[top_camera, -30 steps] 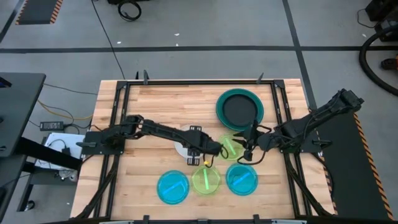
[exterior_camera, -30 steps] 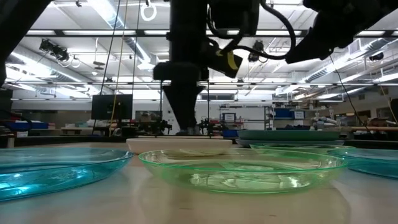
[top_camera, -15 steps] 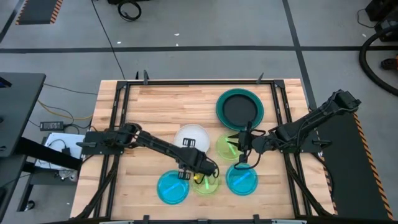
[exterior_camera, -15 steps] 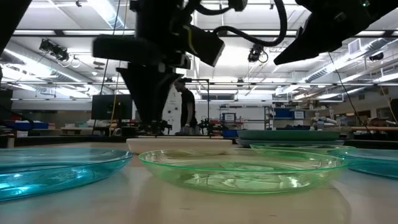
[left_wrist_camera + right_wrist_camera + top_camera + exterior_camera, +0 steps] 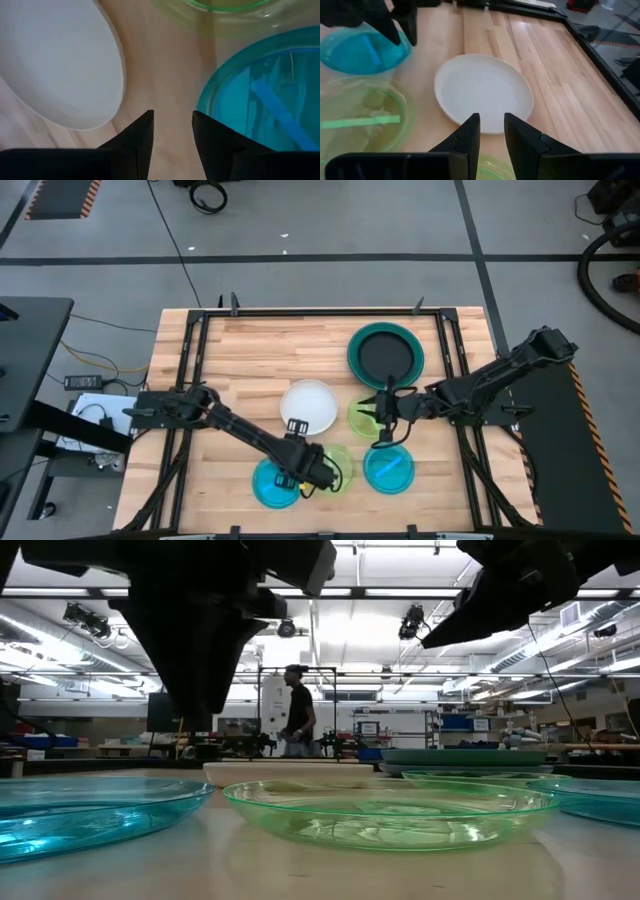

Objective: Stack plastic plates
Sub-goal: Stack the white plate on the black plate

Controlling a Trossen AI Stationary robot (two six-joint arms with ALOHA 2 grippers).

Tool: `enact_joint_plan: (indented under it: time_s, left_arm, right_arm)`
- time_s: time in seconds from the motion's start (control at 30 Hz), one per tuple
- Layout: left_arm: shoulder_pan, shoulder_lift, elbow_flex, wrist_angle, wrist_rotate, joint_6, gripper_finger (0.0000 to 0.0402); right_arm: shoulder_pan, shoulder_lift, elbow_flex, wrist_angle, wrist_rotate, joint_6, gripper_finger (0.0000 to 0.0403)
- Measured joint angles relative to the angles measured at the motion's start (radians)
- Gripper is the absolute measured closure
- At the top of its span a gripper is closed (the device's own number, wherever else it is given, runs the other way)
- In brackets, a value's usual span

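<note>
The white plate moves next. So next my left gripper closes on the white plate's near edge [image 5: 306,433] [image 5: 119,102], the side facing the cyan plate.
A black plate [image 5: 386,356] lies on a teal plate [image 5: 354,350] at the far right; no blue large plate shows. The white plate [image 5: 308,407] lies flat mid-table. Two lime plates [image 5: 362,416] [image 5: 340,468] and two cyan plates [image 5: 272,484] [image 5: 388,470] rest on the wood. My left gripper [image 5: 303,463] is open and empty above the table, between the white plate [image 5: 60,65] and the near-left cyan plate [image 5: 260,100]. My right gripper [image 5: 383,423] is open and empty over the far lime plate [image 5: 360,120], pointing at the white plate [image 5: 482,92].
A black metal frame [image 5: 300,313] borders the table. In the low view the near lime plate [image 5: 390,810] stands between the cyan plates [image 5: 90,815] [image 5: 600,800]. A person [image 5: 298,710] stands in the room behind. Bare wood [image 5: 270,350] lies at the far left.
My left gripper has moved from beside the far lime plate toward the table's near edge and a little left, ending by the near-left cyan plate and uncovering the white plate. My right gripper has shifted slightly toward the table's left. No plate has moved.
</note>
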State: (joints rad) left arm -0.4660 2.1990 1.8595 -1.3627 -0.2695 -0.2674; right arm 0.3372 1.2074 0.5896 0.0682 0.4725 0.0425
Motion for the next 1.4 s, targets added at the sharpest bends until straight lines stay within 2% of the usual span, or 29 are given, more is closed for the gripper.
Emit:
enact_joint_plan:
  time_s: [0.23, 0.37, 0.7, 0.97, 1.3, 1.4]
  left_arm:
    - [-0.022, 0.0, 0.0, 0.004, 0.002, -0.09, 0.026]
    - [-0.048, 0.0, 0.0, -0.002, -0.001, -0.091, 0.026]
    - [-0.094, -0.026, -0.001, -0.024, -0.094, -0.087, 0.026]
    - [-0.095, -0.029, -0.002, -0.029, -0.164, 0.035, 0.026]
    - [-0.093, -0.03, -0.002, -0.028, -0.183, 0.139, 0.026]
    - [-0.092, -0.072, -0.07, 0.038, -0.182, 0.15, 0.026]
  right_arm:
    - [-0.001, 0.023, 0.0, 0.0, -0.001, 0.003, 0.0305]
    - [-0.001, 0.033, 0.0, 0.011, 0.004, -0.003, 0.0305]
    - [-0.001, 0.034, 0.0, 0.077, 0.001, -0.095, 0.0305]
    - [-0.001, 0.034, 0.0, 0.073, 0.002, -0.106, 0.0305]
    - [-0.001, 0.034, 0.0, 0.061, -0.001, -0.088, 0.0305]
    - [0.001, 0.033, 0.0, 0.062, -0.003, -0.085, 0.0305]
